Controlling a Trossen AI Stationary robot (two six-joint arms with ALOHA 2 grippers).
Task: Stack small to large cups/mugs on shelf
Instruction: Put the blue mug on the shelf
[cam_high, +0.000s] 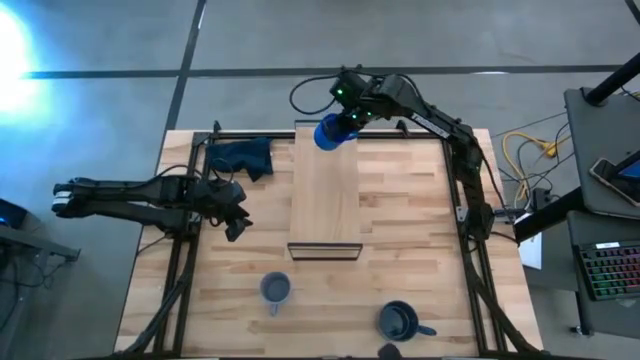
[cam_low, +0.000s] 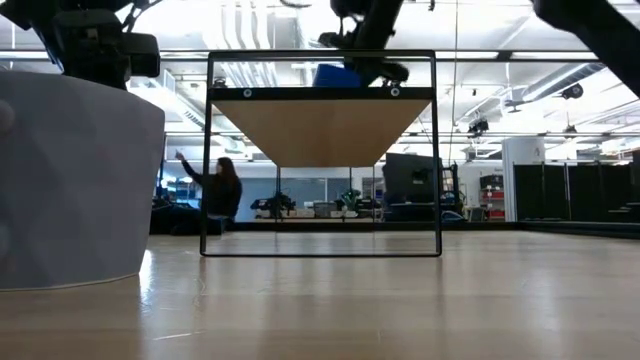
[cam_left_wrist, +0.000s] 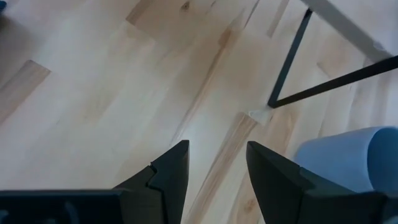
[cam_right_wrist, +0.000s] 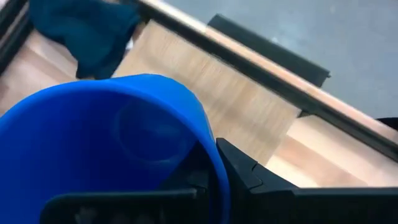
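My right gripper will set the bright blue mug down on the far end of the shelf's light board (cam_high: 330, 139) (cam_right_wrist: 158, 127). The mug is now just above that board.
My right gripper (cam_high: 343, 118) is shut on the bright blue mug (cam_high: 329, 133) over the far end of the shelf (cam_high: 325, 190), a long light board with a dark frame (cam_high: 324, 250) at its near end. The low view shows this mug (cam_low: 338, 75) just above the board (cam_low: 322, 125). The small grey-blue mug (cam_high: 276, 289) and the dark navy mug (cam_high: 398, 322) stand upright on the table near its front edge. My left gripper (cam_high: 235, 218) is open and empty over the table, left of the shelf; the grey-blue mug (cam_left_wrist: 348, 162) shows beside it in the left wrist view. My right gripper holds the bright blue mug by its rim wall (cam_right_wrist: 208, 140), one finger inside the mug and one finger (cam_right_wrist: 249, 174) outside. The fingers come from the far right, slanting down. Whether the mug's base touches the shelf, I cannot tell.
A dark blue cloth (cam_high: 243, 155) lies at the table's far left, beside the shelf. Dark rails (cam_high: 180, 250) run along the table's left and right sides. A person (cam_low: 222, 195) stands in the room far behind the table.
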